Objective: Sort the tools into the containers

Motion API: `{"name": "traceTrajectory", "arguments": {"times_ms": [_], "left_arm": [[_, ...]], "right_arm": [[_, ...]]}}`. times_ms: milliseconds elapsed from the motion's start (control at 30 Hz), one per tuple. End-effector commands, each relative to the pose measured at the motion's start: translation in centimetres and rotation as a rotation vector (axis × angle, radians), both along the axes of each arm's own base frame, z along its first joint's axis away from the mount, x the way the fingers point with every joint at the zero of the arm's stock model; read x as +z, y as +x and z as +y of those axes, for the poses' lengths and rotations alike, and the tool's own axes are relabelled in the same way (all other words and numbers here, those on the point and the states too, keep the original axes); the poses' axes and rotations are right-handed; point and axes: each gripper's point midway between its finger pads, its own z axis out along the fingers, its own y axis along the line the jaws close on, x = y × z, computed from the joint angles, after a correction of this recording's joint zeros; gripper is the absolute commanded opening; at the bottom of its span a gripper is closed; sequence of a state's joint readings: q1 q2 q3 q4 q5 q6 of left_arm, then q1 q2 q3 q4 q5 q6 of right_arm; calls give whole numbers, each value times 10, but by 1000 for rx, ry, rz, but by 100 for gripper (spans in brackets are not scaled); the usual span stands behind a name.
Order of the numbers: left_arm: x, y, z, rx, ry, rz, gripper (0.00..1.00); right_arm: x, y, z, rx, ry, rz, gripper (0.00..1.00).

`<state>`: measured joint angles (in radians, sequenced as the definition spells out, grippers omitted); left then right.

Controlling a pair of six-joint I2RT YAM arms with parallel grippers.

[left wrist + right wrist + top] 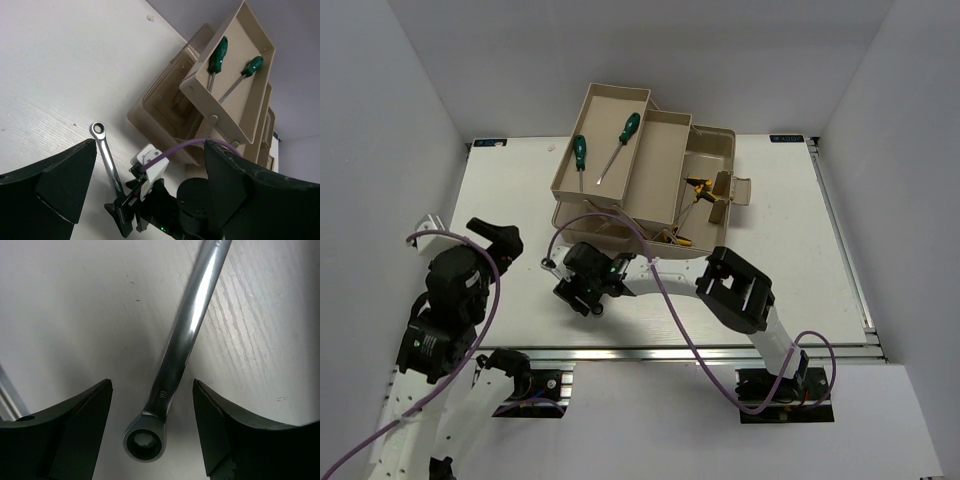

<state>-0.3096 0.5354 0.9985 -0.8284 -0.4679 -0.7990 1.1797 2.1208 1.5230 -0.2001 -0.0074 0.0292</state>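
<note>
My right gripper needs to grip the wrench nearer its middle (189,327) before lifting it, since its fingers are close to the silver wrench's ring end.
The silver wrench (175,360) lies flat on the white table, between the open fingers of my right gripper (151,386), with its ring end nearest the wrist. In the left wrist view the wrench (107,157) runs from its ring end down into the right gripper (119,210). In the top view the right gripper (576,293) is low over the table, in front of the beige toolbox (712,135). Two green-handled screwdrivers (580,152) (628,130) lie in its raised left tray (563,172). Yellow-and-black tools (698,187) lie in its right compartments. My left gripper (503,240) is open and empty.
The toolbox stands folded out at the back centre of the table, with its lower compartment (170,110) open towards the arms. A purple cable (665,300) loops over the right arm. White walls close in the table on the left, right and back.
</note>
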Motion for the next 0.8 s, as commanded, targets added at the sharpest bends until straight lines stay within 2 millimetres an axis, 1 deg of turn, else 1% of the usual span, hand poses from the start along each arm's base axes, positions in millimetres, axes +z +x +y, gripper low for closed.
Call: {"name": "traceTrajectory", "arguments": {"times_ms": [0, 133, 200, 233, 267, 333, 367, 433, 467, 500, 567, 600, 667, 733, 767], "left_arm": [[11, -14, 11, 21, 30, -35, 98], [6, -20, 12, 25, 21, -20, 98], [4, -21, 13, 28, 14, -14, 98], [5, -22, 13, 27, 11, -16, 98], [5, -22, 13, 29, 4, -20, 98], [6, -23, 13, 32, 0, -25, 98], [7, -24, 13, 31, -3, -30, 98], [6, -25, 14, 35, -4, -32, 98], [5, -25, 14, 37, -5, -32, 98], [5, -26, 14, 36, -7, -34, 98], [3, -26, 14, 36, -9, -34, 98], [3, -25, 14, 33, -10, -37, 98], [1, -25, 13, 31, -13, -37, 98], [0, -24, 12, 29, -13, -38, 98], [0, -24, 12, 27, -14, -39, 98]], "right_arm": [[6, 15, 11, -82, 26, -46, 71], [-5, 17, 6, -95, 7, -54, 69], [-10, 16, 4, -95, -8, -50, 66], [-13, 16, 1, -93, -19, -52, 64], [-16, 16, -2, -94, -30, -56, 56], [-18, 18, -9, -107, -55, -71, 48], [-24, 16, -16, -101, -76, -70, 43], [-25, 14, -26, -98, -100, -74, 40], [-32, 11, -36, -84, -129, -74, 36], [-31, 9, -42, -82, -145, -76, 35], [-37, 4, -58, -71, -190, -73, 33], [-36, 2, -64, -69, -202, -70, 31], [-41, -2, -79, -46, -250, -70, 30], [-45, -7, -100, -16, -312, -78, 29], [-40, -9, -105, -6, -315, -81, 29]]}}
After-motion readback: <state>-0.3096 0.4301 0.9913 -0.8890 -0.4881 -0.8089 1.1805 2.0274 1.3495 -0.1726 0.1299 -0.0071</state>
